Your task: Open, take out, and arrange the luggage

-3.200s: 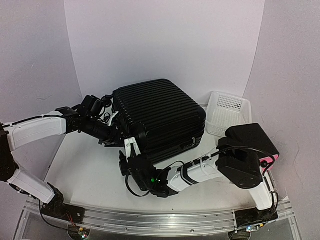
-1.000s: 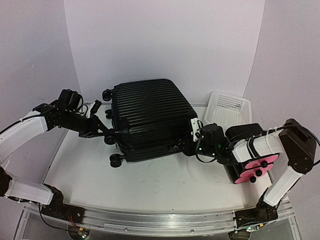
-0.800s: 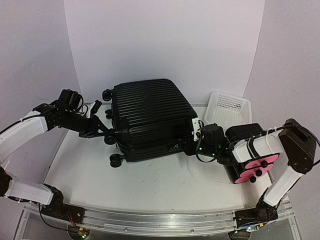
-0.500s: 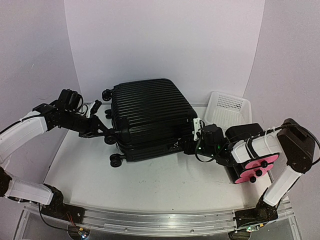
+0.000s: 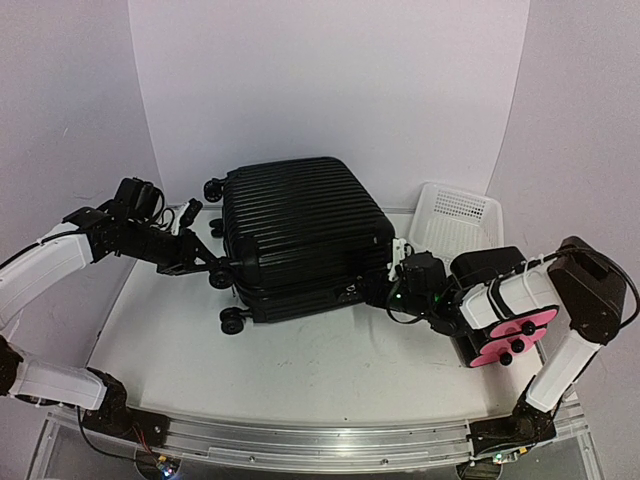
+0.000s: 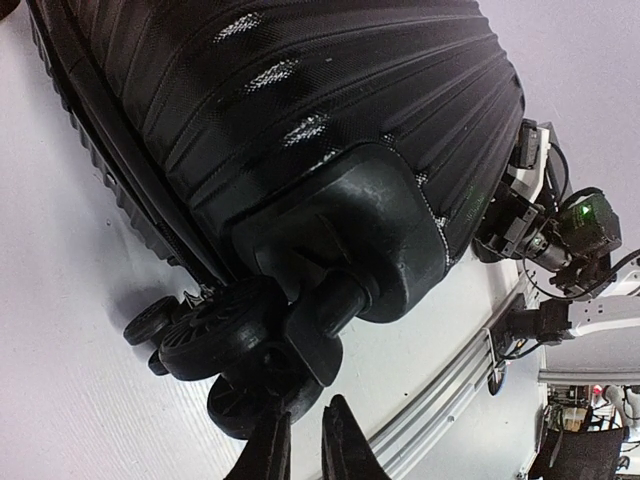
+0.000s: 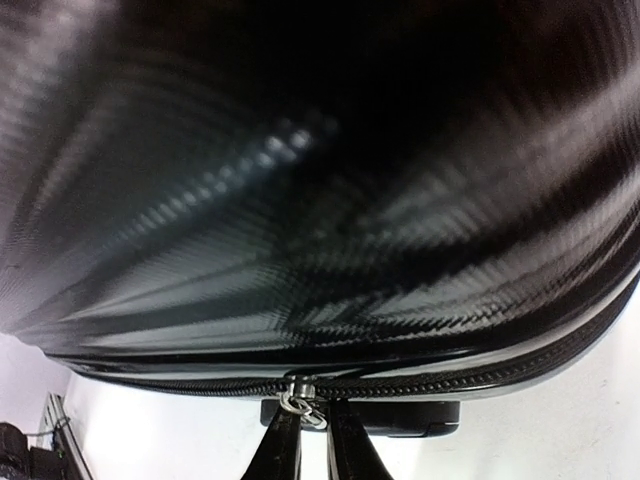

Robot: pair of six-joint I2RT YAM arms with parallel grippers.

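My left gripper is nearly shut beside the luggage's caster wheel, so it should open, take that caster wheel [image 5: 221, 279] and steady the luggage before I pull the zipper.
The luggage [image 5: 300, 225], a big black ribbed suitcase, lies flat and closed on the white table; it also fills the left wrist view [image 6: 300, 110] and the right wrist view [image 7: 320, 180]. My left gripper [image 5: 205, 262] sits at its left end beside a caster wheel [image 6: 235, 385]. In its own view the left gripper [image 6: 311, 408] has its fingers nearly together with only table between them. My right gripper [image 5: 375, 288] is at the front right side, by the zipper seam. There the right gripper [image 7: 312, 425] is shut on the metal zipper pull [image 7: 303, 403].
A white mesh basket [image 5: 455, 222] stands at the back right. A black box with pink drawer fronts [image 5: 505, 340] lies under my right forearm. Caster wheels [image 5: 232, 320] stick out at the luggage's left end. A metal rail [image 5: 300, 440] runs along the near edge.
Since the earliest frame the luggage has turned, and my right arm has swung from its front left corner to its right side. In the last second the right gripper crept right and closed on the zipper pull.
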